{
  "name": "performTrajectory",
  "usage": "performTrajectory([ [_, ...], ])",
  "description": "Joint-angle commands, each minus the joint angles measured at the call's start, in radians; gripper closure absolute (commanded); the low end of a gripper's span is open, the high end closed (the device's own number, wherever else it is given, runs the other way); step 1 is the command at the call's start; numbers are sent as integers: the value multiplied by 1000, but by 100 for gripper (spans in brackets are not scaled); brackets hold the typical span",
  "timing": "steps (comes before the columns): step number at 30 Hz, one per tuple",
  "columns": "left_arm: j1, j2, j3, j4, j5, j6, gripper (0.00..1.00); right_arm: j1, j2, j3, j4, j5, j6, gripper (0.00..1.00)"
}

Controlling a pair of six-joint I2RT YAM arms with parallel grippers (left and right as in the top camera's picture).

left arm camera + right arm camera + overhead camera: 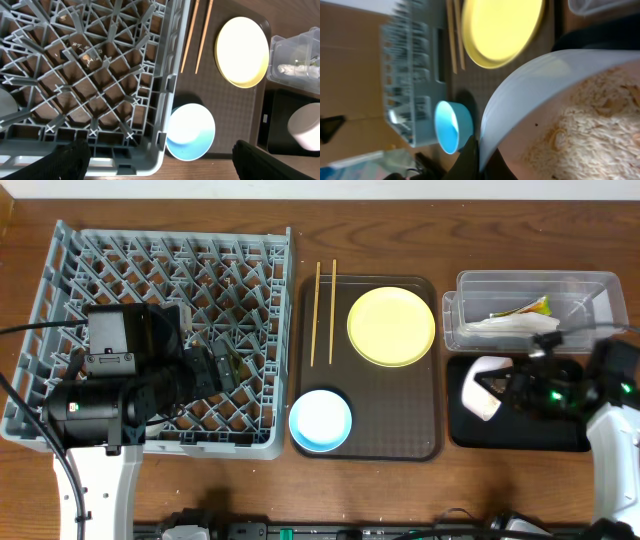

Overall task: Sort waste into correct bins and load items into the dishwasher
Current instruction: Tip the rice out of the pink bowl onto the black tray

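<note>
The robot's right gripper needs to set the white bowl, still tilted over the black tray, down on the brown tray (411, 408) next to the light blue bowl.
My right gripper (505, 390) is shut on the rim of the white bowl (482, 387), which it holds tilted on its side over the black tray (520, 438). In the right wrist view the white bowl (530, 85) has rice scraps (590, 135) clinging inside. The clear tub (600, 280) holds the napkin (515, 325) and the green-yellow wrapper (532, 307). The yellow plate (391, 326), light blue bowl (320, 420) and two chopsticks (324, 310) lie on the brown tray (400, 430). My left gripper (160, 165) is open and empty above the front right corner of the grey dish rack (150, 270).
The brown tray sits between the rack and the two bins. The left arm's body covers the rack's front left part. The table's front edge runs close below the rack and trays.
</note>
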Motion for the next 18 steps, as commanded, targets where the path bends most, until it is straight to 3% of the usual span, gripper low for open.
performTrajectory([
  [1, -4, 1, 2, -2, 10, 21, 7, -103, -3, -65, 53, -254, -106, 99],
  [8, -4, 1, 2, -3, 10, 21, 7, -238, -3, -185, 101, -418, -216, 99],
  [18, -4, 1, 2, -3, 10, 21, 7, -241, -4, -193, 86, -436, -328, 99],
])
